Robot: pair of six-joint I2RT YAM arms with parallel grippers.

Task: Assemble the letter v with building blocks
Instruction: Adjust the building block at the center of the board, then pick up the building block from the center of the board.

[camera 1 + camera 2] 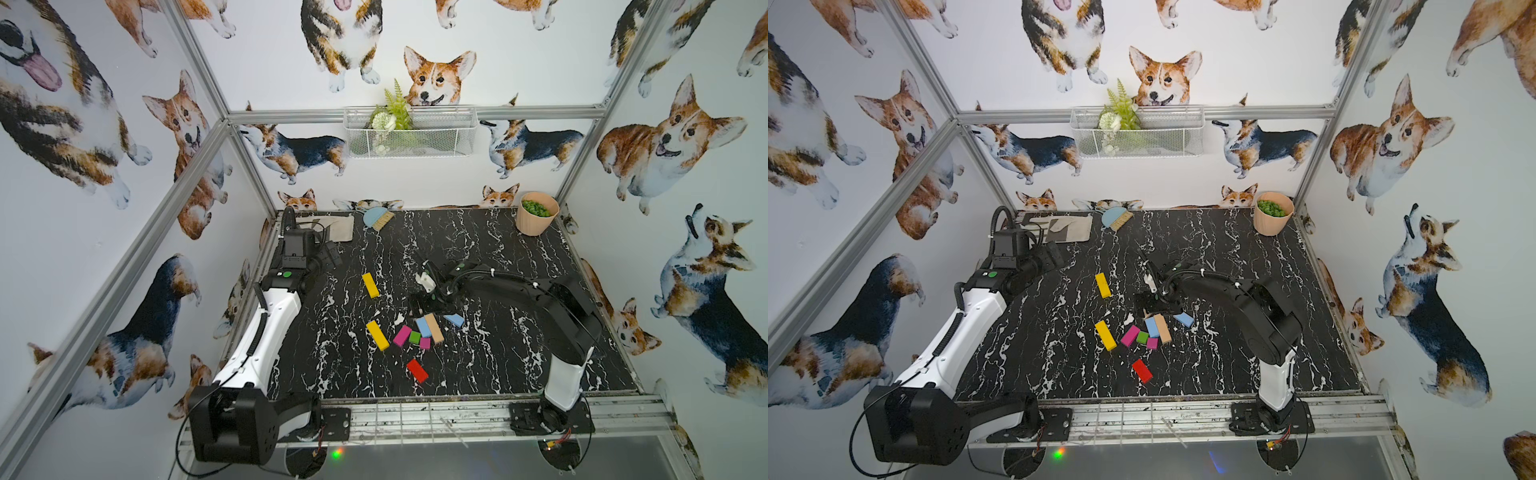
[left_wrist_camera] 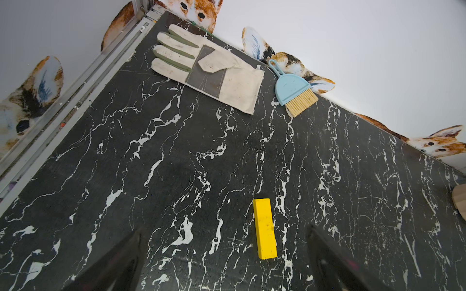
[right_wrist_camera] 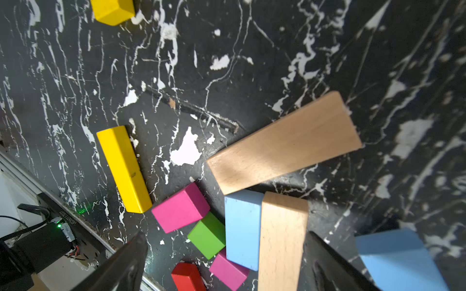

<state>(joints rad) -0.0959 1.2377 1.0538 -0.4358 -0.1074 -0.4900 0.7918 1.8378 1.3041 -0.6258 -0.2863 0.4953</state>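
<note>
I need to close my right gripper on the sides of the light blue block (image 1: 454, 320) (image 3: 404, 262) that sits apart from the cluster, near its tan bar.
The building blocks lie loose mid-table in both top views. One yellow bar (image 1: 370, 285) sits apart toward the back. A second yellow bar (image 1: 377, 335) lies beside a cluster of magenta (image 1: 402, 336), green (image 1: 414, 337), small magenta (image 1: 424, 343), light blue (image 1: 424, 327) and tan (image 1: 434, 328) blocks. Another light blue block (image 1: 454, 320) and a red one (image 1: 417, 370) lie nearby. My right gripper (image 3: 225, 235) hovers open over the cluster, with a second tan bar (image 3: 285, 143) beyond it. My left gripper (image 2: 224, 230) is open and empty near the far yellow bar (image 2: 264, 228).
A work glove (image 1: 334, 227) and a blue hand brush (image 1: 374, 218) lie at the back left. A peach pot (image 1: 536, 214) stands at the back right. A wire basket (image 1: 409, 133) hangs on the rear wall. Metal rails run along the table's front edge (image 1: 415, 415).
</note>
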